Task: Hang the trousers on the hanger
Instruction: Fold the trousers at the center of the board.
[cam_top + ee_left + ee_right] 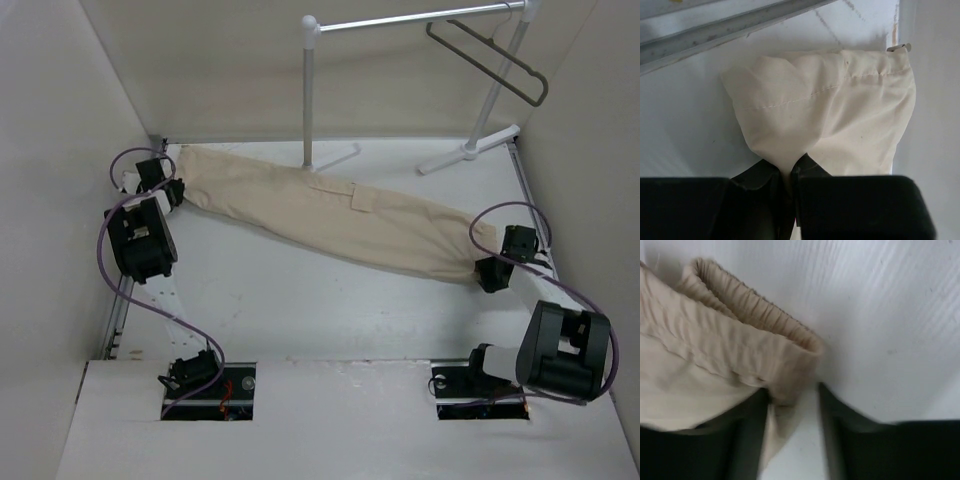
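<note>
The trousers lie at a slant with their hem far back, so the robot's right gripper will grip the waistband's corner (791, 367) while the left gripper brings the hem nearer before folding.
The beige trousers (330, 215) lie stretched out diagonally on the table, from the far left corner to the right side. My left gripper (173, 192) is at their left end and is shut on a pinch of the hemmed cloth (830, 105), seen in the left wrist view (788, 172). My right gripper (487, 272) is at the elastic waistband end (755, 315). Its jaws stand apart (792, 407), and a corner of the waistband lies between them against the left finger (752, 425). The dark hanger (492, 58) hangs on the rack's bar at the far right.
A white tubular garment rack (309, 95) stands at the back, with its feet (470, 150) on the table behind the trousers. Walls close in the left, right and back sides. A metal rail (740, 27) runs along the table's left edge.
</note>
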Tool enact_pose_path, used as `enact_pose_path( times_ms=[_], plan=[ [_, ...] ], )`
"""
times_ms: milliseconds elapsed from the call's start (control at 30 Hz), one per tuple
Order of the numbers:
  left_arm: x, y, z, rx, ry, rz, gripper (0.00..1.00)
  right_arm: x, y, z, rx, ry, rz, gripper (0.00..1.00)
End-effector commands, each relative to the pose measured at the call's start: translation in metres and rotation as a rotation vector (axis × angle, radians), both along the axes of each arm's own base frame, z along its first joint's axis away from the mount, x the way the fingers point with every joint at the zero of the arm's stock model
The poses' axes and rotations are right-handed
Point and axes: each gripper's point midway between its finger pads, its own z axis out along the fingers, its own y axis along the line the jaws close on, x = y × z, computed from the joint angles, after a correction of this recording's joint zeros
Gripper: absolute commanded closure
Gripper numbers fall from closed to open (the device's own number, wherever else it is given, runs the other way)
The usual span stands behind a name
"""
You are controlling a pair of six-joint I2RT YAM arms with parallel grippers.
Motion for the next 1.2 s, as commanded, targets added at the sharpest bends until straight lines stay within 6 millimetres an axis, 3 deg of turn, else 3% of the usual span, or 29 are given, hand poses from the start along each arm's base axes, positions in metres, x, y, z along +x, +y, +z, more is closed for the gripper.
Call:
enact_pose_path(
  times_ms=[0,67,133,267,400,567,700,767,867,967,1067,1167],
  plan=[
    [-0.017,0.012,0.038,0.054,-0.022,0.025,0.96,0.021,-0.030,-0.003,-0.042,-0.066,-0.087,0.61],
    [-0.033,0.013,0.039,0.062,0.001,0.032,0.97,0.027,-0.039,-0.001,-0.025,-0.070,-0.113,0.82],
    [-0.051,0.016,0.042,0.079,0.024,0.047,0.97,0.027,-0.044,0.009,-0.030,-0.085,-0.142,0.89],
    [-0.097,0.016,0.049,0.123,0.083,0.072,0.98,0.012,-0.055,0.031,-0.090,-0.082,-0.185,0.92],
    [-0.156,0.013,0.054,0.194,0.195,0.103,0.99,-0.009,-0.073,0.033,-0.086,-0.072,-0.284,0.94],
    [-0.237,0.011,0.059,0.290,0.339,0.169,0.99,-0.017,-0.085,0.036,-0.047,-0.098,-0.354,0.95],
    [-0.292,0.006,0.037,0.309,0.455,0.193,0.94,-0.025,-0.084,0.032,-0.044,-0.100,-0.353,0.93],
    [-0.312,0.002,0.021,0.299,0.493,0.210,0.88,-0.027,-0.080,0.028,-0.042,-0.096,-0.334,0.87],
    [-0.317,0.000,0.017,0.286,0.471,0.224,0.63,-0.026,-0.080,0.028,-0.055,-0.100,-0.321,0.66],
    [-0.303,0.001,0.041,0.304,0.405,0.225,0.37,-0.025,-0.083,0.032,-0.080,-0.100,-0.298,0.44],
    [-0.282,-0.008,0.081,0.335,0.313,0.190,0.28,-0.027,-0.090,0.033,-0.119,-0.080,-0.292,0.27],
    [-0.259,-0.031,0.119,0.371,0.213,0.113,0.28,-0.027,-0.094,0.023,-0.126,-0.053,-0.287,0.22]
  ],
)
